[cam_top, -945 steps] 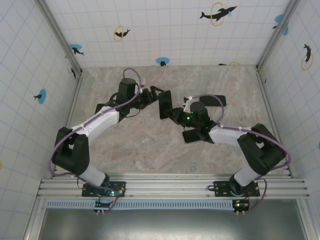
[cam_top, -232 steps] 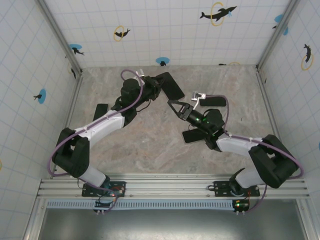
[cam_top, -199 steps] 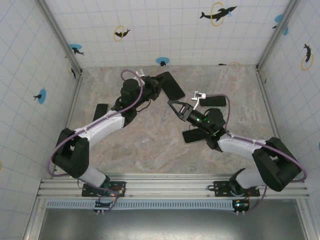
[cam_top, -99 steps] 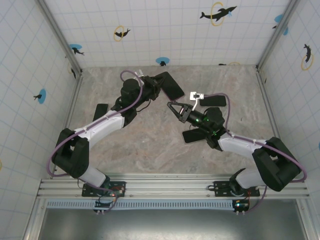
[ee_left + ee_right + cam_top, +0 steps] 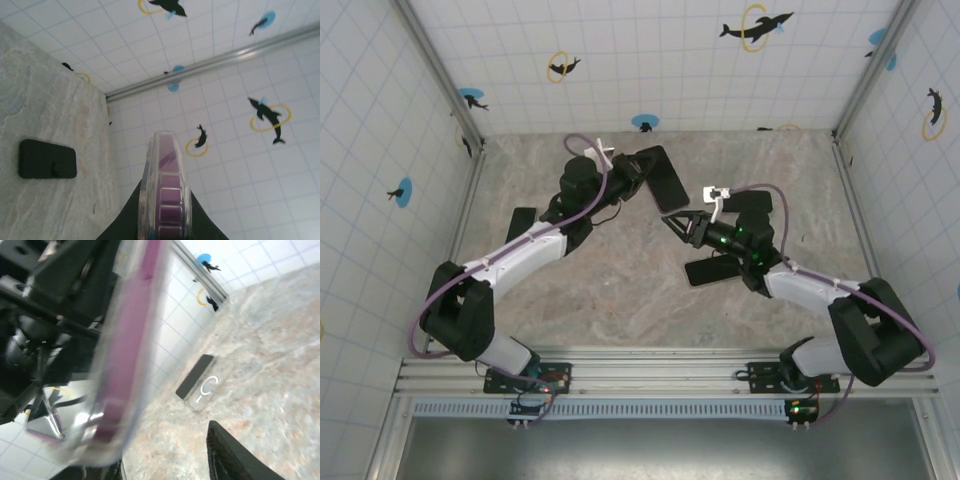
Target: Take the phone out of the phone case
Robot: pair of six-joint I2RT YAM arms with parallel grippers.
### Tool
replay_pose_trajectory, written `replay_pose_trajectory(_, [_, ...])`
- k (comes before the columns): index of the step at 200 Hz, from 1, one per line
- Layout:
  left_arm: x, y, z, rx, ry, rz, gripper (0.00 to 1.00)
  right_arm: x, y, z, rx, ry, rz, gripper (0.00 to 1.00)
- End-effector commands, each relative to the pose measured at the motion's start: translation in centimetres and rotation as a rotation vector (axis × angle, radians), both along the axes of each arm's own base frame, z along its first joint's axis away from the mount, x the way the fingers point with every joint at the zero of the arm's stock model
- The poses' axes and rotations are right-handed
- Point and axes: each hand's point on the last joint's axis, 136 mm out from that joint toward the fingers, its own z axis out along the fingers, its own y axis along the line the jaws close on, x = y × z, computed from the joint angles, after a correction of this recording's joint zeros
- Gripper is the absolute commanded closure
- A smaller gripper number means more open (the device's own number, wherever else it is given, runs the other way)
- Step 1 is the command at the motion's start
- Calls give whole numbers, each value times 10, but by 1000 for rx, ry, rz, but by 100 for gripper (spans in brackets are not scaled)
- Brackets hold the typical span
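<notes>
I need to turn the phone straight with my left gripper before my right gripper pinches the case's corner [image 5: 687,205], because the purple phone's lower end slants outside my right gripper's fingers.
A purple phone in a clear case [image 5: 661,178] is held off the table, behind the middle. My left gripper [image 5: 632,172] is shut on it. In the left wrist view the cased phone [image 5: 165,190] stands edge-on between my dark fingers [image 5: 124,220]. My right gripper [image 5: 683,221] is open just in front of and to the right of the phone's lower end. In the right wrist view the blurred purple edge of the phone [image 5: 125,340] runs down toward the left finger. My right gripper [image 5: 160,450] has its jaws partly open, with the right finger [image 5: 232,455] well away from the phone.
A black slab and an empty clear case with a ring mark [image 5: 200,385] lie flat at the table's left [image 5: 523,222]. Two black slabs lie on the right, one at the back [image 5: 752,203] and one nearer [image 5: 713,271]. Tiled walls enclose the marbled table [image 5: 620,290].
Both grippers met at the phone mid-table earlier. The left gripper has since carried it up and back. The right gripper has let go, turned, and now moves in under the phone's lower end.
</notes>
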Motion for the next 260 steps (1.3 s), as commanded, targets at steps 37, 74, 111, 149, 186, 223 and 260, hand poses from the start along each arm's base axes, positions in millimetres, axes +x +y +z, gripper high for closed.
replay_pose_trajectory(37, [-13, -5, 47, 85, -283, -119, 100, -15, -34, 19, -122, -214, 114, 43])
replay_pose_trajectory(74, [-19, -16, 51, 42, -331, -202, 100, -20, -40, 12, -201, -247, 205, 42])
replay_pose_trajectory(111, [-22, -27, 57, 23, -345, -277, 100, -24, -41, 15, -168, -259, 279, 42])
replay_pose_trajectory(149, [-27, -30, 60, 7, -373, -314, 100, -30, -38, 15, -182, -291, 356, 43])
replay_pose_trajectory(186, [-37, -34, 63, 23, -442, -367, 100, -29, -35, 19, -193, -337, 398, 48])
replay_pose_trajectory(223, [-44, -39, 54, 115, -529, -441, 100, -31, -35, 18, -224, -386, 416, 52])
replay_pose_trajectory(260, [-54, -39, 48, 177, -635, -483, 100, -33, -35, 17, -251, -436, 428, 55])
